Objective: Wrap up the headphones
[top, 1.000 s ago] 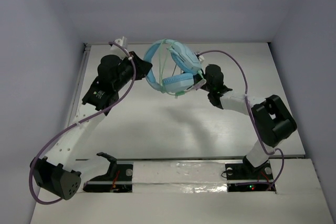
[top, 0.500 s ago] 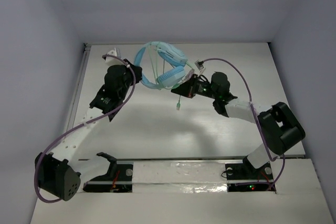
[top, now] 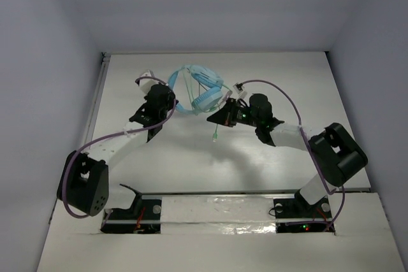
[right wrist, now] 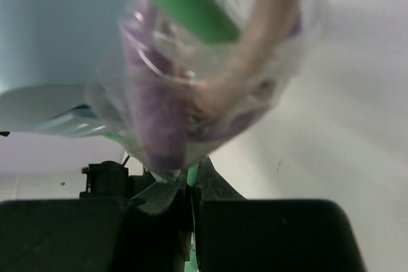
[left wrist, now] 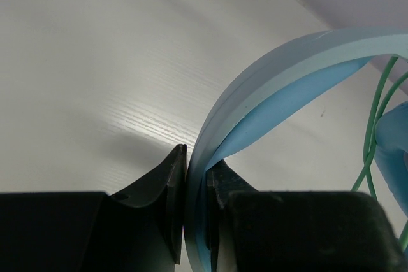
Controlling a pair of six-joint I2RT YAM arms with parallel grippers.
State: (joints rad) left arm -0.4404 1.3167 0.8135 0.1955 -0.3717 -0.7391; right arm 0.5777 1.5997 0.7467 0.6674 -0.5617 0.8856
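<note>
I will use my left gripper to set the light blue headphones down on the table's far half [top: 205, 95], in between both of my arms.
The light blue headphones [top: 203, 91] hang above the table between both arms. My left gripper [top: 171, 102] is shut on the headband [left wrist: 268, 87], which runs up between its jaws in the left wrist view. My right gripper [top: 217, 118] is shut on the thin pale green cable [right wrist: 192, 173]. The cable's loose end [top: 216, 135] dangles below the right gripper with its plug pointing at the table. Turns of green cable [left wrist: 376, 119] cross the headband next to an earcup [left wrist: 395, 144]. In the right wrist view an earcup [right wrist: 57, 49] fills the upper left.
Purple and beige loops in a clear plastic wrapping on the headphones hang blurred right in front of the right wrist camera. White walls close the table [top: 191, 157] at the back and both sides. The arm bases [top: 134, 211] sit at the near edge.
Both grippers have come closer together and toward the table's middle, carrying the headphones lower and nearer. The cable's loose end now hangs free below the right gripper.
</note>
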